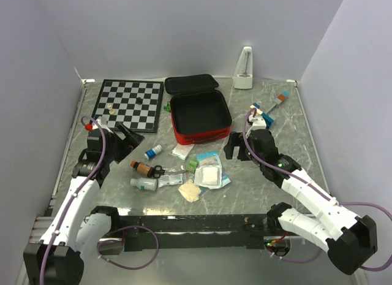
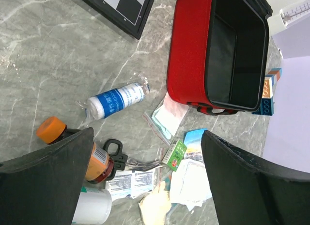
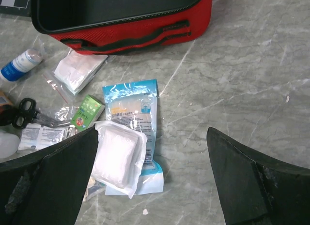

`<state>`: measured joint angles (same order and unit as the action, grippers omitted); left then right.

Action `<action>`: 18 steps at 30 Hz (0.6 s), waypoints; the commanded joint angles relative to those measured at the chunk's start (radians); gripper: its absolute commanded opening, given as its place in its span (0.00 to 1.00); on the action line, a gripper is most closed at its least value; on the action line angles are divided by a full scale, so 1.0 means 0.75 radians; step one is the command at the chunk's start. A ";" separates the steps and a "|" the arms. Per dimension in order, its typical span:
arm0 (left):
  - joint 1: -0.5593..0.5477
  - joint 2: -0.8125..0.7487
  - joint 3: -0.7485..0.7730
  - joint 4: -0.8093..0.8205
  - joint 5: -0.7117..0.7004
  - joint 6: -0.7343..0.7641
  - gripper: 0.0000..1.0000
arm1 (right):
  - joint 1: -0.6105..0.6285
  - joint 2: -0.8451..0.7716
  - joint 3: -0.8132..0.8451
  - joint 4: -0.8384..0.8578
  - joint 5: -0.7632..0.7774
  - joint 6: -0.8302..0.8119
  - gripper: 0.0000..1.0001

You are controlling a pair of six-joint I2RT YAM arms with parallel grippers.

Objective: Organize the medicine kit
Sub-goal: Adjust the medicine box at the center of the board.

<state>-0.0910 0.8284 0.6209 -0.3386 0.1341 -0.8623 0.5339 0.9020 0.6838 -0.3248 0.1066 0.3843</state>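
The robot's right gripper needs to next go to the red medicine kit and close on its zippered side edge point(image 1: 227, 109) facing the coloured blocks.
The red medicine kit point(image 1: 200, 133) lies open at mid table, its black inside empty and its lid point(image 1: 191, 84) folded back. In front of it lie loose supplies: a blue-white bandage roll point(image 1: 153, 152), an orange-capped brown bottle point(image 1: 142, 167), scissors point(image 1: 157, 171), a white bottle point(image 1: 144, 184), a gauze pad point(image 1: 208, 176) on a blue packet point(image 1: 211, 157), and a green box point(image 1: 192, 165). My left gripper point(image 1: 125, 135) is open and empty above the bottles point(image 2: 97, 159). My right gripper point(image 1: 236, 147) is open and empty, right of the gauze pad point(image 3: 116, 157).
A black-and-white chessboard point(image 1: 128, 104) with a few pieces lies at the back left. A white metronome point(image 1: 244, 69) stands at the back. Coloured blocks point(image 1: 263, 116) sit right of the kit. White walls close in on three sides.
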 commanded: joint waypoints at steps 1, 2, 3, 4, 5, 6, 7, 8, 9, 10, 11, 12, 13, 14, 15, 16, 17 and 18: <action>0.005 -0.035 0.019 0.022 -0.005 0.004 0.97 | -0.002 0.010 0.029 0.044 0.017 0.013 1.00; 0.005 -0.043 0.013 0.024 0.003 0.008 0.97 | -0.002 0.028 0.043 0.042 0.038 0.033 1.00; 0.007 -0.051 0.005 0.034 0.011 0.008 0.97 | -0.002 0.049 0.064 0.040 0.058 0.062 1.00; 0.005 -0.061 -0.005 0.046 0.020 0.006 0.98 | -0.004 0.077 0.086 0.042 0.076 0.081 1.00; 0.005 -0.072 -0.018 0.061 0.034 0.004 0.98 | -0.004 0.114 0.109 0.049 0.089 0.087 1.00; 0.005 -0.084 -0.030 0.073 0.050 0.002 0.99 | -0.004 0.149 0.137 0.057 0.101 0.091 0.99; 0.005 -0.090 -0.038 0.077 0.062 0.002 0.99 | -0.004 0.198 0.186 0.053 0.126 0.101 0.99; 0.005 -0.098 -0.046 0.079 0.069 0.002 0.99 | -0.004 0.249 0.225 0.045 0.158 0.111 0.99; 0.005 -0.104 -0.053 0.073 0.073 0.002 0.99 | -0.014 0.298 0.274 0.036 0.191 0.126 0.99; 0.005 -0.110 -0.057 0.071 0.073 0.002 0.99 | -0.031 0.351 0.317 0.032 0.203 0.134 0.99; 0.005 -0.113 -0.059 0.067 0.075 0.006 0.99 | -0.053 0.396 0.364 0.036 0.208 0.146 0.99; 0.005 -0.115 -0.061 0.057 0.077 0.006 0.99 | -0.084 0.447 0.405 0.046 0.197 0.154 0.99; 0.005 -0.119 -0.065 0.053 0.079 0.006 0.99 | -0.110 0.501 0.442 0.067 0.181 0.154 0.98; 0.005 -0.123 -0.069 0.053 0.081 0.006 0.99 | -0.135 0.550 0.489 0.071 0.187 0.154 0.98; 0.005 -0.127 -0.073 0.051 0.087 0.006 0.99 | -0.157 0.609 0.540 0.067 0.191 0.152 0.96; 0.005 -0.129 -0.079 0.049 0.089 0.008 0.99 | -0.176 0.664 0.581 0.069 0.173 0.138 0.94; 0.005 -0.135 -0.085 0.044 0.093 0.011 0.99 | -0.194 0.729 0.632 0.075 0.153 0.108 0.92; 0.003 -0.137 -0.087 0.044 0.097 0.015 0.99 | -0.200 0.791 0.677 0.059 0.154 0.091 0.91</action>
<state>-0.0910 0.7494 0.5640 -0.3187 0.1726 -0.8589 0.4229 1.3708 1.0687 -0.3000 0.2153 0.4747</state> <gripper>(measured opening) 0.988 0.933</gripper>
